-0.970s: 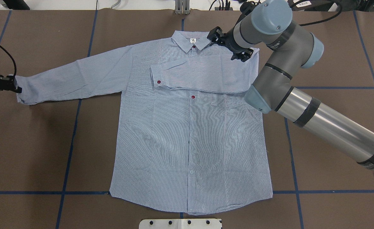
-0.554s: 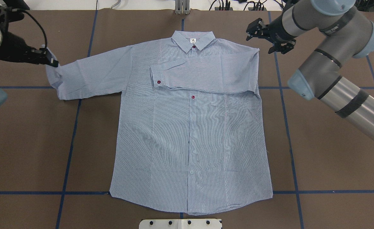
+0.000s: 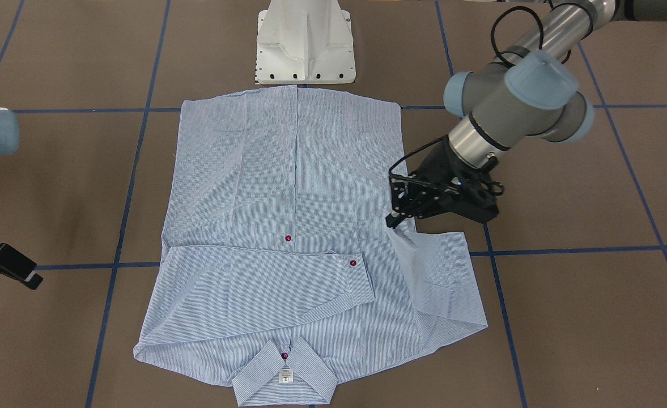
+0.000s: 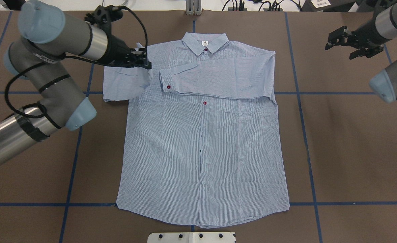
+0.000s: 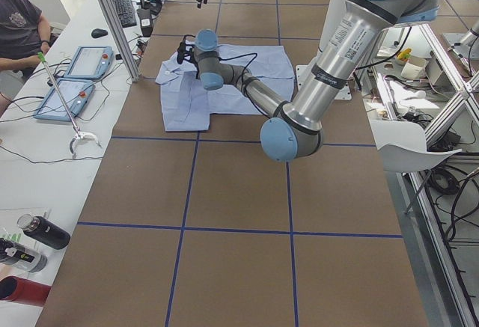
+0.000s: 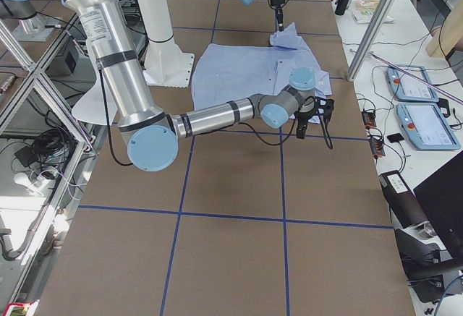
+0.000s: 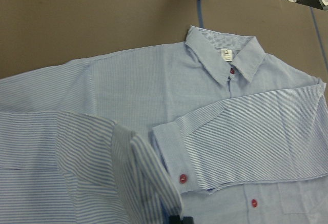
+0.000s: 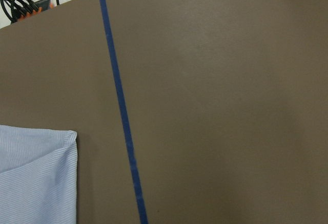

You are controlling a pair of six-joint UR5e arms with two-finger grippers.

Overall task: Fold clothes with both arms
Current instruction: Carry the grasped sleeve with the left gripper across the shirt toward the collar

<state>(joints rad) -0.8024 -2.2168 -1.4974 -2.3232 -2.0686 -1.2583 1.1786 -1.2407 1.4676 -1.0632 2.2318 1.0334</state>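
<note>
My left gripper is going to let go of the cuff on the folded sleeve's hem-side edge (image 3: 215, 254), well away from that sleeve's own cuff.
The light blue striped shirt (image 4: 201, 141) lies flat, front up, collar at the far edge; it also shows in the front view (image 3: 288, 170). One sleeve (image 4: 218, 77) lies folded across the chest. My left gripper (image 4: 146, 64) is shut on the cuff of the other sleeve (image 4: 122, 82) and holds it just above the shirt's shoulder, beside the folded sleeve's cuff; the front view shows this gripper (image 3: 393, 218) too. The left wrist view shows the held cuff (image 7: 148, 172). My right gripper (image 4: 340, 47) is open and empty, over bare table well to the right of the shirt.
The white pedestal base (image 3: 305, 39) stands at the shirt's hem side. Blue tape lines (image 4: 303, 135) cross the brown table. A side table with tablets (image 5: 75, 80) and bottles (image 5: 41, 233) stands beyond the far edge.
My left gripper has carried the sleeve cuff from the table's far left in over the shirt's shoulder. My right gripper has moved off the shirt to the right.
</note>
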